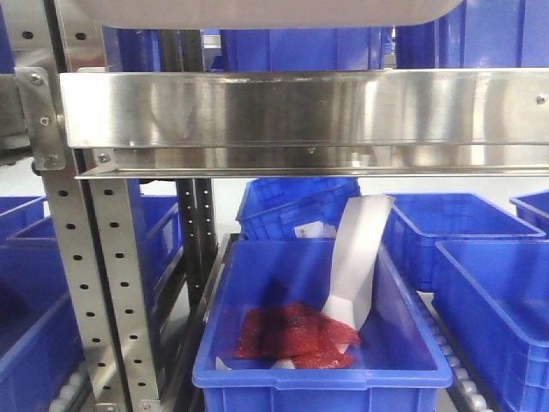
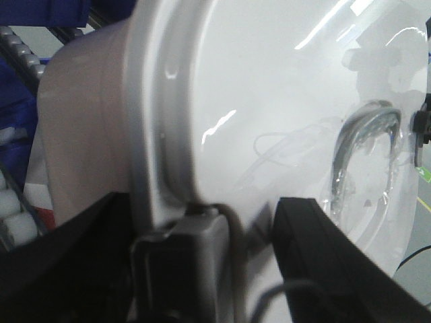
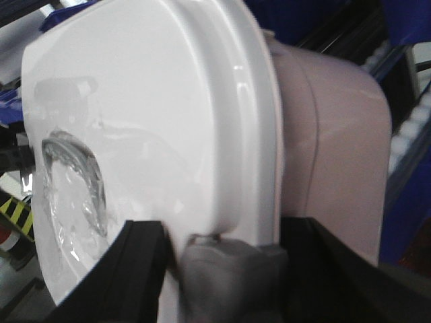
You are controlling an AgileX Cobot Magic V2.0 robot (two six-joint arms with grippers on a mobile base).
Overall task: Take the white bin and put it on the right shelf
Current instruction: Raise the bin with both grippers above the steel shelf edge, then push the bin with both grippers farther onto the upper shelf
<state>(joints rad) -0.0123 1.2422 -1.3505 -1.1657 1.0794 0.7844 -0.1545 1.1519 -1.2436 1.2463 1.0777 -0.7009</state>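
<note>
I should use my right gripper to set the white bin down behind the shiny steel rail (image 1: 292, 65), before the middle upper blue bin.
The white bin (image 1: 257, 10) shows only as a pale rounded underside at the top of the front view, just above the right shelf's shiny steel rail (image 1: 300, 107). In the left wrist view its glossy lid (image 2: 269, 101) and pinkish wall (image 2: 81, 134) fill the frame. My left gripper (image 2: 202, 256) is shut on the lid's rim at a grey latch (image 2: 192, 269), one black finger on each side. In the right wrist view the bin (image 3: 155, 101) is held the same way: my right gripper (image 3: 222, 269) grips the rim around a grey latch (image 3: 232, 279).
Below the rail stand several open blue bins; the nearest (image 1: 317, 369) holds red packets (image 1: 292, 335) and a white folded sheet (image 1: 360, 257). Perforated grey uprights (image 1: 86, 283) rise at the left. Conveyor rollers (image 2: 13, 215) run under the bins.
</note>
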